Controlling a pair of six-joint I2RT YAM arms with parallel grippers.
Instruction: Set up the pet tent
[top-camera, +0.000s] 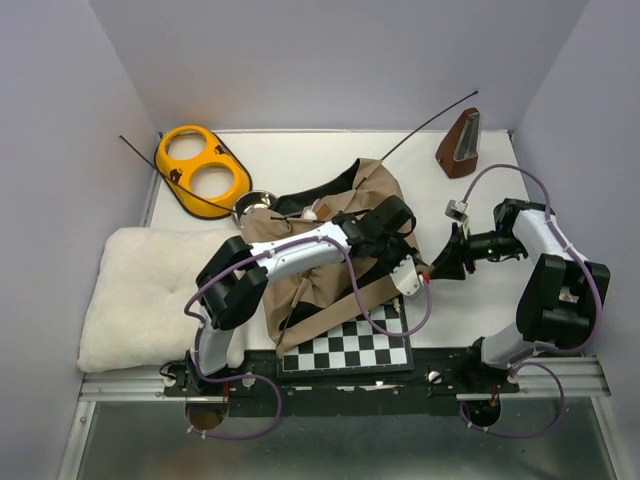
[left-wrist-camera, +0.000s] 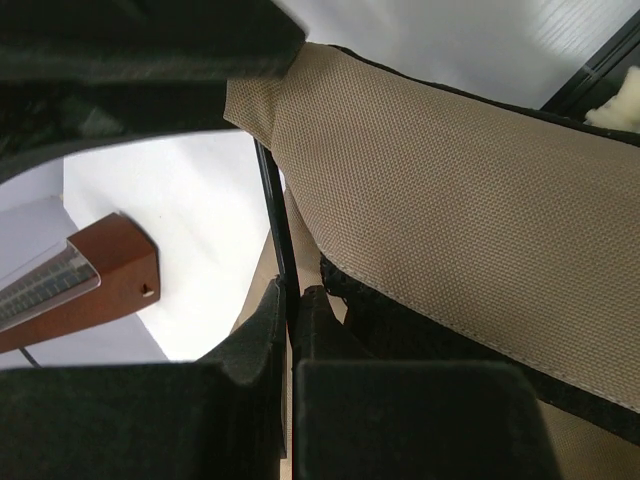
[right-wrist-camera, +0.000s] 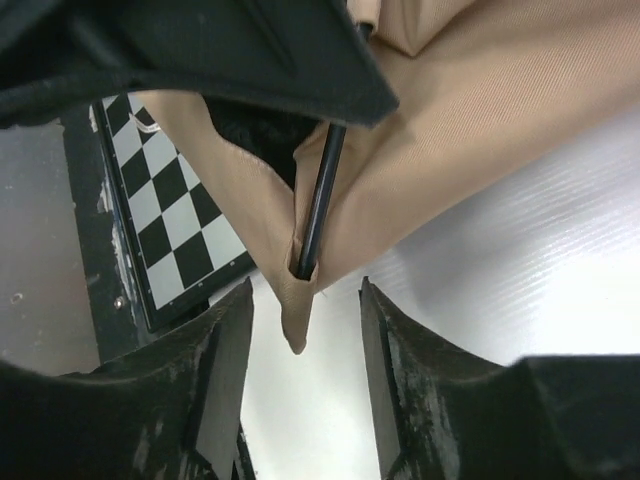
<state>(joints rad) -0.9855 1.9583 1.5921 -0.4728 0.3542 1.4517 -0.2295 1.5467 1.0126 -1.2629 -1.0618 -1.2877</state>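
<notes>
Next, I grip the tent's corner pocket (right-wrist-camera: 297, 297) with my right gripper and draw that corner taut, since the tent lies bunched along the pole whose end sits in that pocket.
The pet tent (top-camera: 345, 235) lies crumpled in tan fabric with black lining at the table's middle, partly over the chessboard (top-camera: 350, 350). One thin black pole (top-camera: 430, 122) sticks out toward the back right, another (top-camera: 165, 168) toward the back left. My left gripper (top-camera: 415, 275) reaches across the tent; in its wrist view it (left-wrist-camera: 290, 295) is shut on a thin black pole (left-wrist-camera: 272, 200) beside the tan fabric (left-wrist-camera: 450, 200). My right gripper (top-camera: 440, 262) faces it. In its wrist view it (right-wrist-camera: 305, 310) stands open around the tent's corner pocket (right-wrist-camera: 297, 300), not touching it. A pole end (right-wrist-camera: 315, 210) sits in that pocket.
A fluffy white cushion (top-camera: 150, 295) fills the left side. A yellow two-hole bowl stand (top-camera: 202, 168) and a metal bowl (top-camera: 252, 205) sit at the back left. A brown metronome (top-camera: 460, 145) stands at the back right.
</notes>
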